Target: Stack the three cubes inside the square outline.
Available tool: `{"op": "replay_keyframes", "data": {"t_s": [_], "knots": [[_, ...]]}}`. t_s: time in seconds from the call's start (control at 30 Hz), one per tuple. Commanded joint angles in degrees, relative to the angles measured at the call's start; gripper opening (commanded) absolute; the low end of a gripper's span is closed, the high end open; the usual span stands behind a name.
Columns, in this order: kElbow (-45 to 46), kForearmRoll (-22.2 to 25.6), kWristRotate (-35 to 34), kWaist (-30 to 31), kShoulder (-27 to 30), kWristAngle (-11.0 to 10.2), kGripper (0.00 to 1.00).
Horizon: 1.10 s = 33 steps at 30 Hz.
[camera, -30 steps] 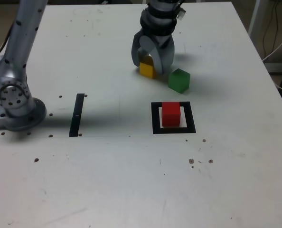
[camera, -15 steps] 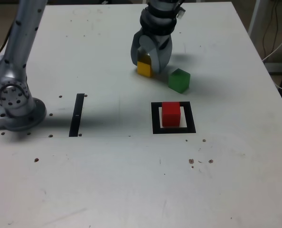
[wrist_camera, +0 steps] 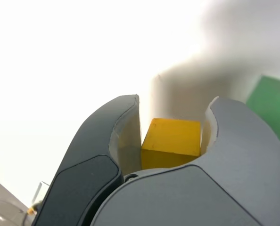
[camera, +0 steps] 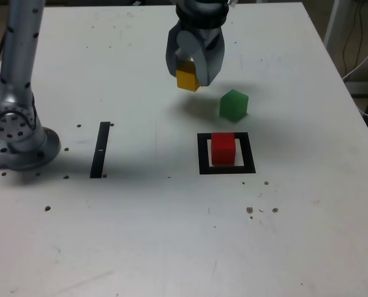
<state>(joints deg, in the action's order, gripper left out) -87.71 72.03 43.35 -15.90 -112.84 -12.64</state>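
I need to release the yellow cube, now held clear of the table, from my gripper on top of the red cube (camera: 226, 134) inside the black square outline.
My gripper (camera: 190, 73) is shut on the yellow cube (camera: 188, 79) and holds it clear of the table, its shadow lying below. The wrist view shows the yellow cube (wrist_camera: 172, 141) clamped between both fingers of my gripper (wrist_camera: 173, 134). The green cube (camera: 234, 104) rests on the table to the exterior view's right of the gripper, and a corner of the green cube (wrist_camera: 272, 109) shows in the wrist view. The red cube (camera: 222, 149) stands inside the square outline (camera: 227, 153), nearer the camera than the gripper.
A narrow black strip (camera: 101, 149) lies on the white table (camera: 171, 235) at the exterior view's left. The arm's base (camera: 17, 133) stands at the table's left edge. Cables and a table leg show past the right edge.
The gripper lifted the yellow cube off the table. The arm has drawn back a little towards the far side.
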Motion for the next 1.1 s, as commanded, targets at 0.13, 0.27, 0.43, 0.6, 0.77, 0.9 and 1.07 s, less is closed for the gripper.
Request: {"op": "replay_keyframes", "data": {"t_s": [0.13, 0.27, 0.43, 0.6, 0.77, 0.9, 1.07], "knots": [[-2.04, 4.96, -9.31, 4.56, 1.76, 1.63, 0.4], [-3.67, 8.15, -16.75, 6.69, 1.65, 2.84, 0.4], [-5.76, 10.1, -24.11, 8.55, 1.22, 5.31, 0.4], [-8.07, 11.04, -29.22, 11.01, 0.56, 7.67, 0.4], [-9.54, 11.51, -33.5, 13.85, -0.61, 8.83, 0.4], [-9.9, 11.46, -35.64, 15.97, -2.02, 9.5, 0.4], [-10.82, 11.07, -37.98, 17.91, -4.25, 10.34, 0.4]]}}
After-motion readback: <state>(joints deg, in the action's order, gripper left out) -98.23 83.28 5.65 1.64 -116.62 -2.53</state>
